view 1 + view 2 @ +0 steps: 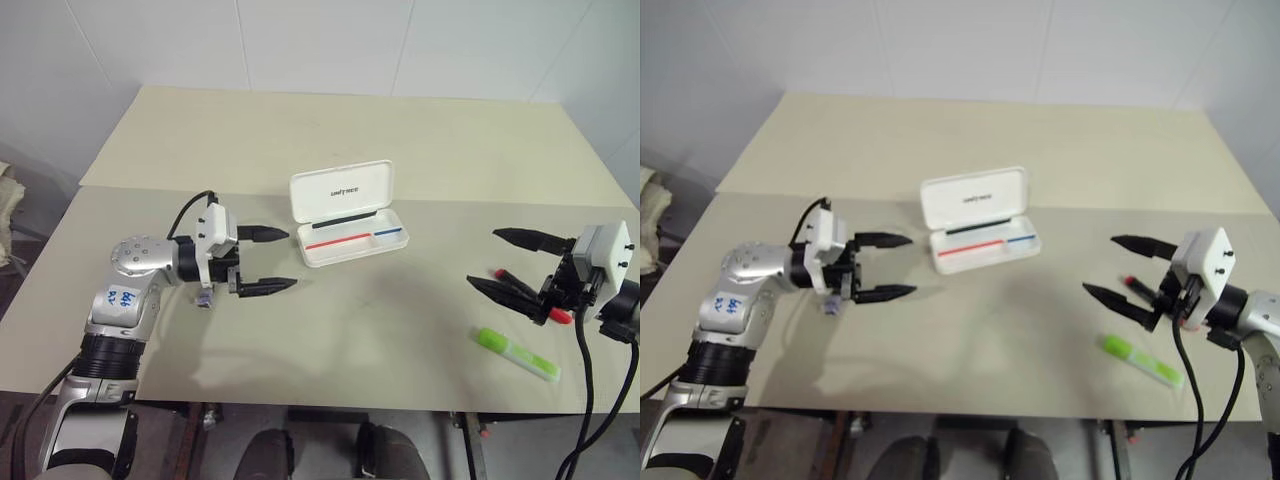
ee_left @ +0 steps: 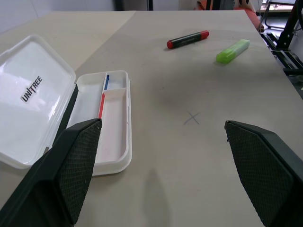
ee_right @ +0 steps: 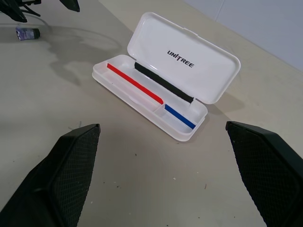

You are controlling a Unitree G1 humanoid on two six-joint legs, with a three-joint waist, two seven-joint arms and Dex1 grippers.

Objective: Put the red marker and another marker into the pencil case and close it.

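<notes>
The white pencil case sits crooked and far from the table's front edge, so the robot's left gripper should pull it nearer and straight by the tray's near side [image 1: 328, 262].
The white pencil case [image 1: 343, 189] lies open in the middle of the table, lid tilted back, red and blue lines inside its tray [image 3: 142, 97]. My left gripper [image 1: 291, 260] hovers open to the left of the case, pointing toward it, nothing between its fingers. At the right, my right gripper [image 1: 482, 258] is open above the table and points toward the case. The red marker [image 2: 188, 39] lies on the table right under its lower finger, with the red cap [image 1: 498, 272] peeking out. The green highlighter [image 1: 516, 353] lies nearer the front edge, just below that gripper.
A small bluish object [image 1: 203, 298] sits on the table [image 1: 400, 130] under my left wrist. A seam runs across the tabletop behind the case. The front edge is close below the highlighter. A faint pencilled cross [image 2: 191, 118] marks the bare surface between case and markers.
</notes>
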